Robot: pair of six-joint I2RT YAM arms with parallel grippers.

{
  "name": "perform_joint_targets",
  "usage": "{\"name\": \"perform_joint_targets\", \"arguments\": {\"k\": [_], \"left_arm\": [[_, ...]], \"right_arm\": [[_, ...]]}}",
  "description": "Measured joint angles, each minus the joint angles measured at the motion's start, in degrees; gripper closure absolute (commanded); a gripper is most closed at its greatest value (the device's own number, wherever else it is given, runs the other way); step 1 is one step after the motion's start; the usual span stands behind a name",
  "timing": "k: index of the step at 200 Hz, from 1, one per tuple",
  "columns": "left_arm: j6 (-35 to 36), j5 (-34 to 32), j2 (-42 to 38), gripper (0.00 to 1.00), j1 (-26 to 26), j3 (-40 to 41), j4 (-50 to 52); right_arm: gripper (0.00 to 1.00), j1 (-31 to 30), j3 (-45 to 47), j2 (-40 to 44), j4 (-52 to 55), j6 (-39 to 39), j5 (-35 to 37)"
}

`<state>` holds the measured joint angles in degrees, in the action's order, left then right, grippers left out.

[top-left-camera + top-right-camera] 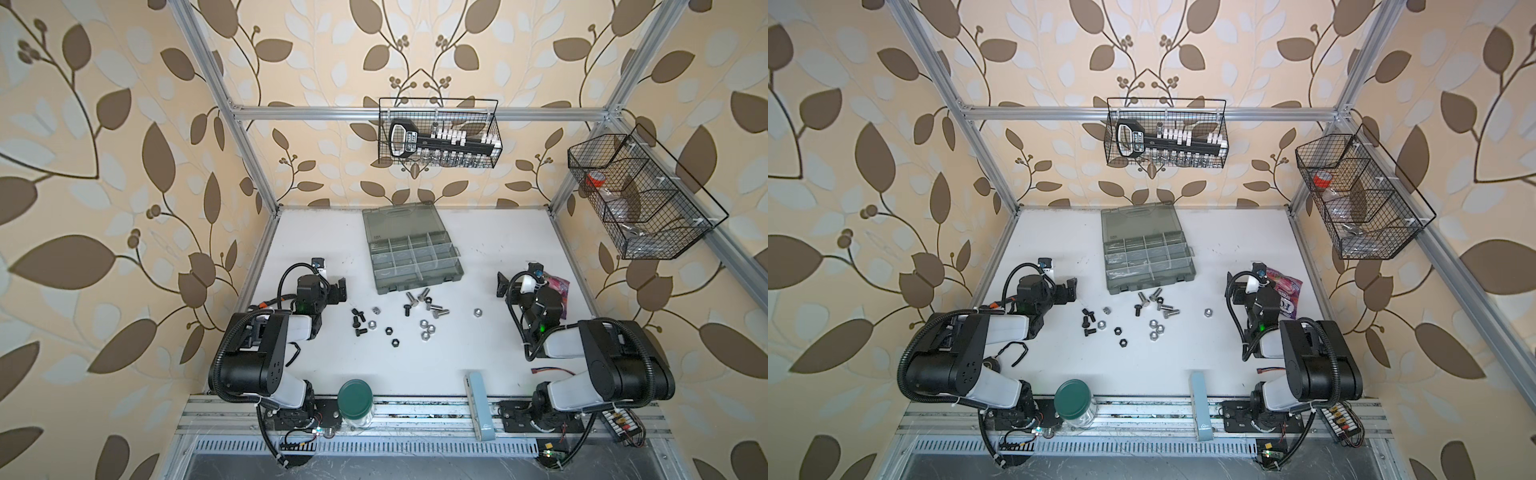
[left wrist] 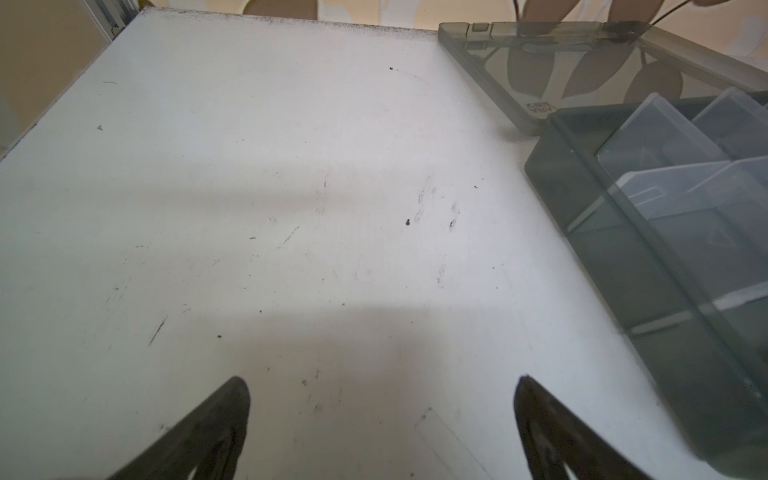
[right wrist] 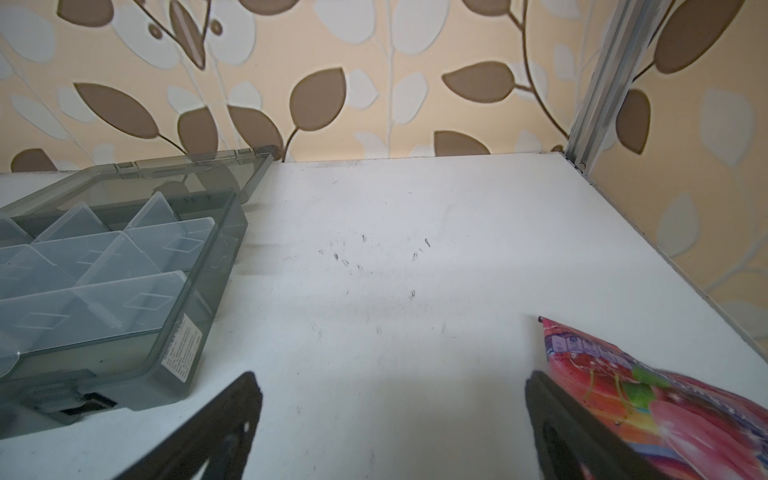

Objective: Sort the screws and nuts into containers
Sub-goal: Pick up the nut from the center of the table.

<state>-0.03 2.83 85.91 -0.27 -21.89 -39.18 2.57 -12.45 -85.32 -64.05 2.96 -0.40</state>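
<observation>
The sides of the lone silver nut [image 1: 477, 313], the one lying nearest the pink candy packet, should be gripped next by my right gripper.
Loose screws and nuts lie scattered on the white table in front of the containers, the divided compartments of an open grey organizer case [image 1: 419, 286] [image 1: 1152, 286]. Silver screws [image 1: 438, 309] and black screws [image 1: 360, 331] mix with silver nuts [image 1: 478, 311] and black nuts [image 1: 389, 330]. My left gripper [image 1: 341, 289] [image 2: 380, 384] stands open left of the case [image 2: 582, 199], over bare table. On the case's [image 3: 199, 316] other side my right gripper [image 1: 501, 284] [image 3: 390, 380] is also open and empty. Neither wrist view shows the screws or nuts.
A pink candy packet [image 1: 557, 286] [image 3: 665, 399] lies beside the right gripper. A green-lidded jar [image 1: 354, 397] and a pale blue box [image 1: 480, 405] stand at the front edge. Two black wire baskets [image 1: 438, 133] [image 1: 640, 195] hang on the back and right frame.
</observation>
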Motion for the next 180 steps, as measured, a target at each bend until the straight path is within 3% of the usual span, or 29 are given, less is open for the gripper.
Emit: {"name": "perform_joint_targets", "arguments": {"k": [87,134,180], "left_arm": [[0.00,0.00,0.00,0.01,0.00,0.00,0.02],[0.09,0.24,-0.68,0.01,0.00,-1.86,4.85],[-0.37,0.81,-9.46,0.01,0.00,-7.04,12.70]], "right_arm": [[0.00,0.00,-0.33,0.17,0.98,0.00,0.17],[0.01,-0.90,-8.52,6.08,14.25,0.81,3.52],[0.00,-1.84,-14.14,13.84,29.86,8.87,8.59]]}}
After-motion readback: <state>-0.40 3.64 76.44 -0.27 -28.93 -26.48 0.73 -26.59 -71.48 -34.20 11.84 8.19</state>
